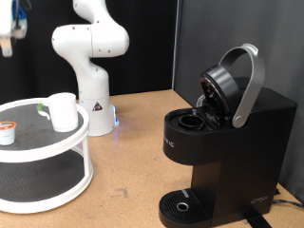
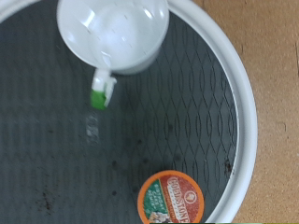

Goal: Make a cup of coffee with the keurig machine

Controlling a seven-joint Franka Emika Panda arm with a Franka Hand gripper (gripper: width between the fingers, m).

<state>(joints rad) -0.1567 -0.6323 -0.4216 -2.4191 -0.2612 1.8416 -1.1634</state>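
My gripper should move to the small white pod beside the white cup on the stand's top level and close on the orange rim (image 1: 7,125) (image 2: 171,175) of that pod.
The white cup (image 1: 63,111) stands on the top tier of a white round two-tier stand (image 1: 84,142) at the exterior view's left. In the wrist view the cup (image 2: 114,33) is seen from above, its handle carrying a green tag (image 2: 99,95). A small white pod with an orange foil top (image 1: 8,131) sits on the same tier and shows in the wrist view (image 2: 170,200). The black keurig machine (image 1: 228,142) stands at the right with its silver-handled lid (image 1: 249,85) raised and its pod chamber open. My gripper (image 1: 9,36) is partly visible at the top left edge, high above the stand; its fingers do not show in the wrist view.
The arm's white base (image 1: 90,66) stands behind the stand. The keurig's round drip tray (image 1: 180,204) holds nothing. The stand's raised white rim (image 2: 245,103) borders the dark mesh tier. Brown tabletop lies between the stand and the machine.
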